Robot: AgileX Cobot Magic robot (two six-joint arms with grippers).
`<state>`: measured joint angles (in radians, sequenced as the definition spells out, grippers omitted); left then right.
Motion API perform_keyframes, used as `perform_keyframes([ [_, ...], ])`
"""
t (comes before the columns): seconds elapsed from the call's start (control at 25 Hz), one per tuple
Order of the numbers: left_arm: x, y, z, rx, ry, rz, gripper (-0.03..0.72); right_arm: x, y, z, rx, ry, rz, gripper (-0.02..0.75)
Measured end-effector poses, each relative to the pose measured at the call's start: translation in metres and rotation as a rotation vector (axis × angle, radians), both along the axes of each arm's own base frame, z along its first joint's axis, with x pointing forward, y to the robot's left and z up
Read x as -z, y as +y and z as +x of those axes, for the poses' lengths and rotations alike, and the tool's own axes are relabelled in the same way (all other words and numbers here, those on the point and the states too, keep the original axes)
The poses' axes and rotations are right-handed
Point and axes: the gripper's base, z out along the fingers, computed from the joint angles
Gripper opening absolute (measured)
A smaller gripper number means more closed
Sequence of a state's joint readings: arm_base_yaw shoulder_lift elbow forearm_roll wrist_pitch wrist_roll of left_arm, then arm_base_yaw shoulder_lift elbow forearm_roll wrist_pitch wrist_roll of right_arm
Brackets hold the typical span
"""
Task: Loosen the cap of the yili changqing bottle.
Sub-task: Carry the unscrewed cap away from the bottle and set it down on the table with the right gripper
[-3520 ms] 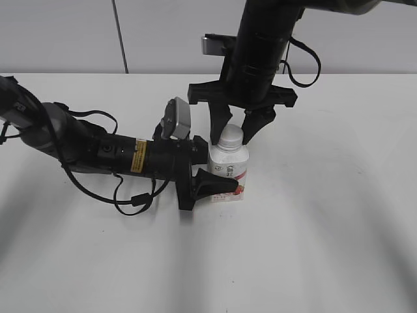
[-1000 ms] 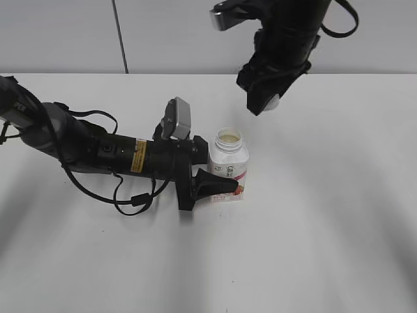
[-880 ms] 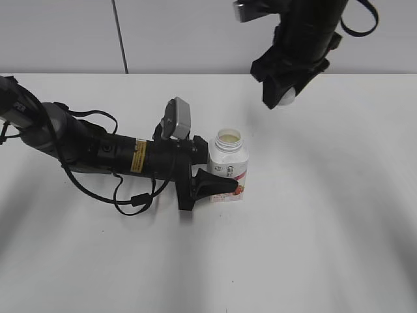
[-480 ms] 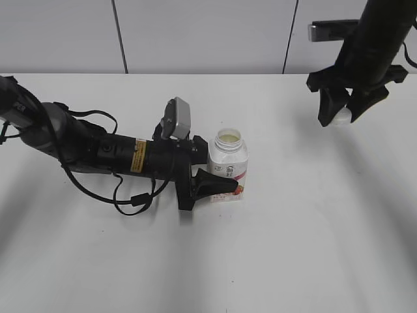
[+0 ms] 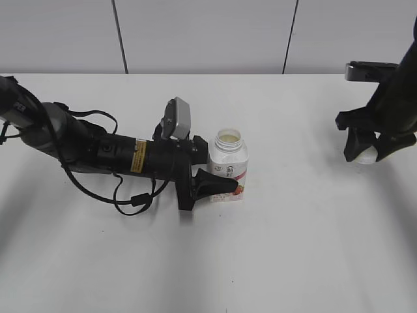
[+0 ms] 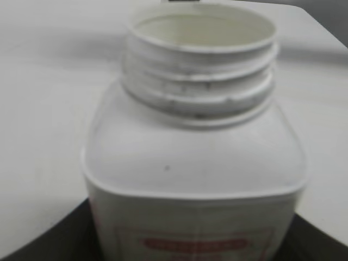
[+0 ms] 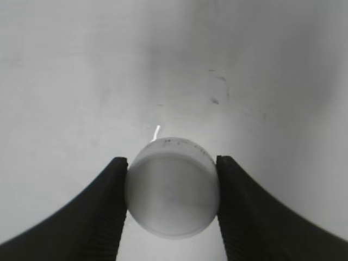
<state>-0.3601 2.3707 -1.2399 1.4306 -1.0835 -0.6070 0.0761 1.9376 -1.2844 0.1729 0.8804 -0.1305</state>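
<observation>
Next, my right gripper releases the white cap on the bare white table (image 5: 379, 183) (image 7: 250, 145), well away from the yili changqing bottle. The cap is now held just above the table.
The yili changqing bottle (image 5: 229, 166) stands upright mid-table with its round neck open and no cap on. My left gripper (image 5: 215, 176) is shut on the bottle's body; the left wrist view shows the bottle (image 6: 193, 157) close up between the dark jaws. My right gripper (image 5: 366, 155) is at the far right of the table, low over the surface, shut on the white cap (image 5: 365, 156). In the right wrist view the cap (image 7: 172, 186) sits flat-top up between the two black fingers (image 7: 103, 201), just above the white table.
The white table (image 5: 293, 248) runs under everything, with a pale panelled wall behind. The left arm (image 5: 98, 153) and its cables lie across the left half of the table.
The right gripper lifted the cap off the bottle, carried it to the far right and lowered it close to the table. The bottle and left gripper stayed still.
</observation>
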Motion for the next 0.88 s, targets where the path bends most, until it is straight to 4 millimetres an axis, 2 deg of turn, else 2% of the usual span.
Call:
perform_keyframes([
  [0.32,0.000,0.000,0.000,0.000,0.000,0.000,0.429,0.034,-0.038,-0.019,0.134,-0.018,-0.010,0.389],
  [0.88,0.000,0.000,0.000,0.000,0.000,-0.001,0.429,0.036,-0.044,-0.016,0.145,-0.087,-0.030,0.389],
])
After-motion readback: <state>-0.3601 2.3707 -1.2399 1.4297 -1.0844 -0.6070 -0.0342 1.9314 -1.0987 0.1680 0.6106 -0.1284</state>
